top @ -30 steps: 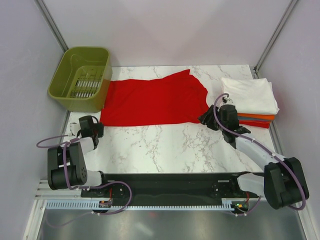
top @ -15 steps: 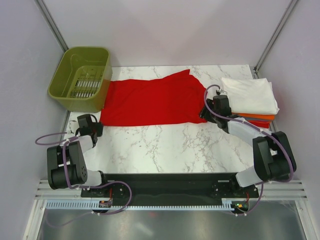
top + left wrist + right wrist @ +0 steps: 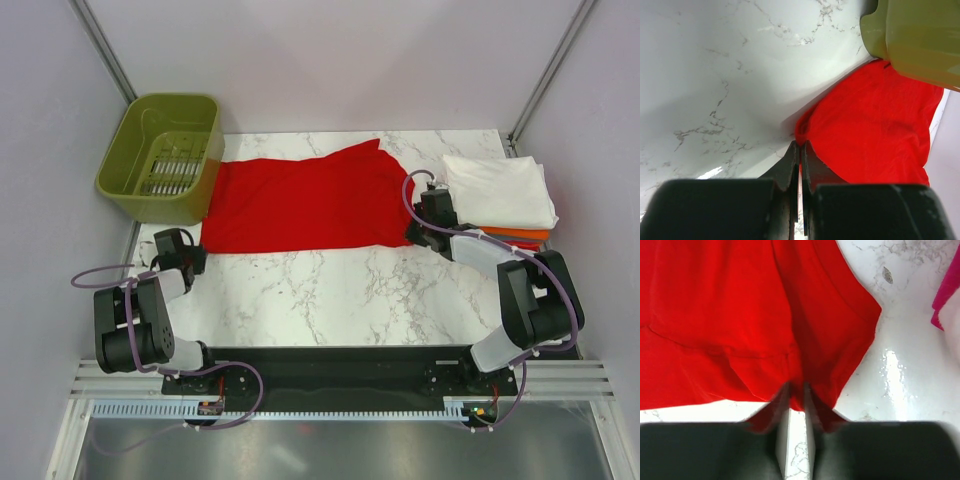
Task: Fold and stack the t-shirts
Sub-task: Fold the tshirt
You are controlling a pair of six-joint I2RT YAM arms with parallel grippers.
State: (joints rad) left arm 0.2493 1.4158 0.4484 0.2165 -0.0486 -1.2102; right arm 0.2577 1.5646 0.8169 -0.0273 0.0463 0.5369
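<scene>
The red t-shirt's near edge is all that is at my right gripper's fingers, so next I open them, turn and pinch close to the sleeve corner (image 3: pixel 829 394) before I lift.
The red t-shirt (image 3: pixel 300 200) lies spread flat across the far half of the table. My left gripper (image 3: pixel 195 251) sits at its near-left corner. In the left wrist view that gripper (image 3: pixel 800 146) is shut, with the corner of the red t-shirt (image 3: pixel 875 130) pinched at its tips. My right gripper (image 3: pixel 416 231) is at the shirt's near-right corner, beside the sleeve. Its blurred fingers (image 3: pixel 796 390) stand narrowly open on either side of the hem of the red cloth (image 3: pixel 740 315). A stack of folded t-shirts, white (image 3: pixel 500 190) on top of orange (image 3: pixel 515 234), sits at the right.
An olive-green basket (image 3: pixel 160 155) stands at the far left, its wall (image 3: pixel 920 40) touching the shirt's left edge. The folded stack is right next to my right wrist, and its edge (image 3: pixel 946 287) shows at the side of the right wrist view. Bare marble table (image 3: pixel 330 285) lies in front of the shirt.
My right arm swung in toward the shirt's near-right corner, and its jaws narrowed around the hem. The left arm and the shirt have stayed put.
</scene>
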